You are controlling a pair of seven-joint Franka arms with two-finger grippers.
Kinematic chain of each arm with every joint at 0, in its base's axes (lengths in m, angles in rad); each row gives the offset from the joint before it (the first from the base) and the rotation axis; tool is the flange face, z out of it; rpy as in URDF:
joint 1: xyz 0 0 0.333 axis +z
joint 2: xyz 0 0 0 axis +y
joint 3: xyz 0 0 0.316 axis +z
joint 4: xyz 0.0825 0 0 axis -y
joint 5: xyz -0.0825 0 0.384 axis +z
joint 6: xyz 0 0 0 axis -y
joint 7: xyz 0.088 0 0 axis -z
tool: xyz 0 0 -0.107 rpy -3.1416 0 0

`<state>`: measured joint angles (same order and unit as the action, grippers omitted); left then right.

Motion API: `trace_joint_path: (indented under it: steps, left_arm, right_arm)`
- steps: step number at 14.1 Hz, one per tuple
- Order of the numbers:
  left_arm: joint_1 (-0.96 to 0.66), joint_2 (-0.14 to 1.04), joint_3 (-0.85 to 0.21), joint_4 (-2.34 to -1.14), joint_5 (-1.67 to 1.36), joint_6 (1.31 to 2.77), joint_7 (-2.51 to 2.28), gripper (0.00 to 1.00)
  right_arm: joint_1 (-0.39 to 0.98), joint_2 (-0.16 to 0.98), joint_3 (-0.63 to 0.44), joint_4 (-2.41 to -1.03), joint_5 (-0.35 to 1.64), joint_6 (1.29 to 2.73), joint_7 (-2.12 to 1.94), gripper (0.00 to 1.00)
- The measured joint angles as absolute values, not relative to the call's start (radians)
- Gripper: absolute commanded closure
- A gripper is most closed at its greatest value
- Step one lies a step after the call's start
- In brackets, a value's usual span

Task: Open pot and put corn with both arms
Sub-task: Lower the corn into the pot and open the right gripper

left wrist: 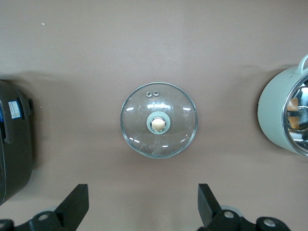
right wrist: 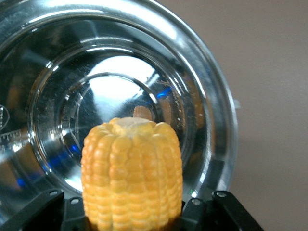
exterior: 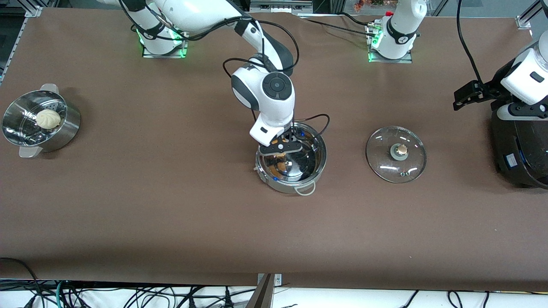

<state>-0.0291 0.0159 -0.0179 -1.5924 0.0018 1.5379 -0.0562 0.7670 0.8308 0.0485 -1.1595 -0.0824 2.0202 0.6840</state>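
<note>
Next, my right gripper lets go of the yellow corn on the shiny bottom of the open steel pot (exterior: 287, 168) (right wrist: 118, 122).
The steel pot (exterior: 319, 164) stands open mid-table, and its edge shows in the left wrist view (left wrist: 276, 110). Its glass lid (exterior: 396, 154) with a gold-tan knob lies flat on the table beside it, toward the left arm's end, and shows in the left wrist view (left wrist: 159, 120). My right gripper (exterior: 284, 143) is over the pot, shut on the yellow corn (right wrist: 132, 175), which hangs end-down above the pot's shiny bottom (right wrist: 120, 96). In the front view the gripper hides the corn. My left gripper (left wrist: 143, 207) is open and empty, held up near the black cooker and apart from the lid.
A black cooker (exterior: 520, 149) stands at the left arm's end of the table, under the left arm. A steel steamer bowl (exterior: 64, 132) holding a white bun (exterior: 48, 118) stands at the right arm's end. Cables hang over the pot's rim from the right arm.
</note>
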Motion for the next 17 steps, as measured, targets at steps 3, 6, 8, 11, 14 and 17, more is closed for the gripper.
trace_joint_path:
  steps: [3,6,8,11,14,17]
  left_arm:
    - [-0.026,0.016,-0.016,-1.592,0.002,1.524,-0.060,0.00]
    - [-0.014,0.016,-0.012,-1.592,0.002,1.512,-0.061,0.00]
    - [-0.012,0.016,-0.012,-1.592,0.002,1.511,-0.061,0.00]
    - [-0.012,0.017,-0.012,-1.592,0.002,1.510,-0.061,0.00]
    - [-0.012,0.022,-0.012,-1.592,0.002,1.510,-0.061,0.00]
    - [-0.012,0.022,-0.013,-1.592,0.002,1.509,-0.061,0.00]
  right_arm:
    - [0.776,0.875,0.048,-1.100,-0.083,2.019,0.684,1.00]
    - [0.777,0.903,0.048,-1.072,-0.084,2.027,0.684,1.00]
    - [0.777,0.926,0.048,-1.069,-0.086,2.061,0.684,1.00]
    - [0.778,0.953,0.049,-1.060,-0.105,2.093,0.684,1.00]
    - [0.778,0.954,0.049,-1.055,-0.107,2.093,0.684,0.43]
    - [0.778,0.955,0.048,-1.055,-0.109,2.093,0.684,0.00]
